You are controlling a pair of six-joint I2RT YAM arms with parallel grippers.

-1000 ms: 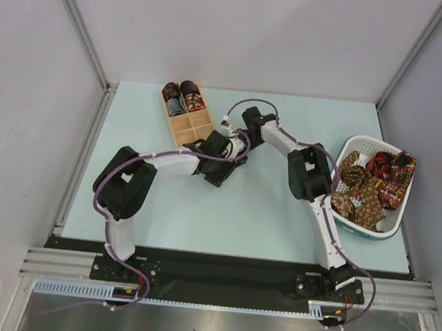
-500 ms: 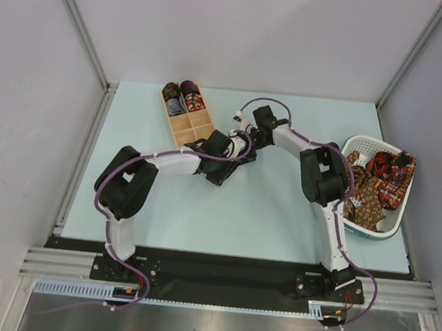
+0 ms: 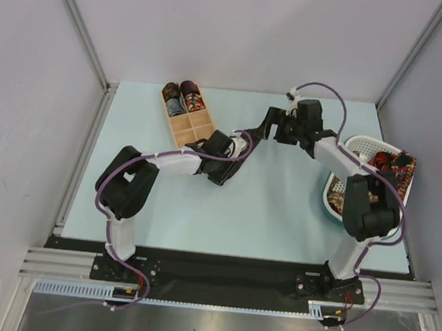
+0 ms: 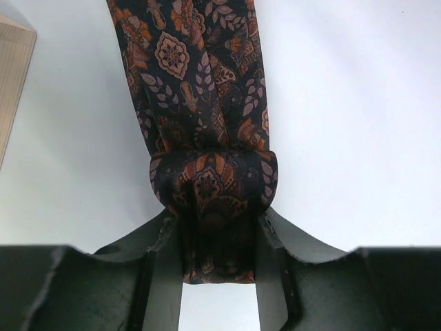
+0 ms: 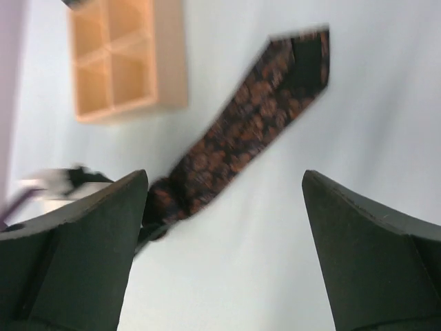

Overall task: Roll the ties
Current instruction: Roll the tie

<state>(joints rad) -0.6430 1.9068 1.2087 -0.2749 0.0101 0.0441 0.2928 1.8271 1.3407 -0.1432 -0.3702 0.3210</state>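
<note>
My left gripper is already holding the rolled near end, so my right gripper needs to next go to the dark tie's far end (image 3: 256,135) (image 5: 279,95) and close there.
A dark tie with an orange pattern (image 4: 200,76) lies flat on the table, its near end curled into a small roll (image 4: 213,176). My left gripper (image 4: 217,255) is shut on that roll, one finger on each side; it also shows in the top view (image 3: 236,146). From there the tie (image 3: 253,136) runs toward the back right. In the right wrist view the tie (image 5: 248,124) stretches diagonally, its pointed end at the upper right. My right gripper (image 5: 224,179) is open and empty above the table, beside the tie's far end (image 3: 274,128).
A wooden compartment box (image 3: 188,116) stands at the back left with four rolled ties (image 3: 180,96) in its far cells; it also shows in the right wrist view (image 5: 127,62). A white basket (image 3: 332,192) at the right holds several loose ties (image 3: 387,168), partly under my right arm.
My right arm has swung right and toward the back, away from the left gripper, and now hangs open over the tie's far end. The left gripper has stayed on the roll.
</note>
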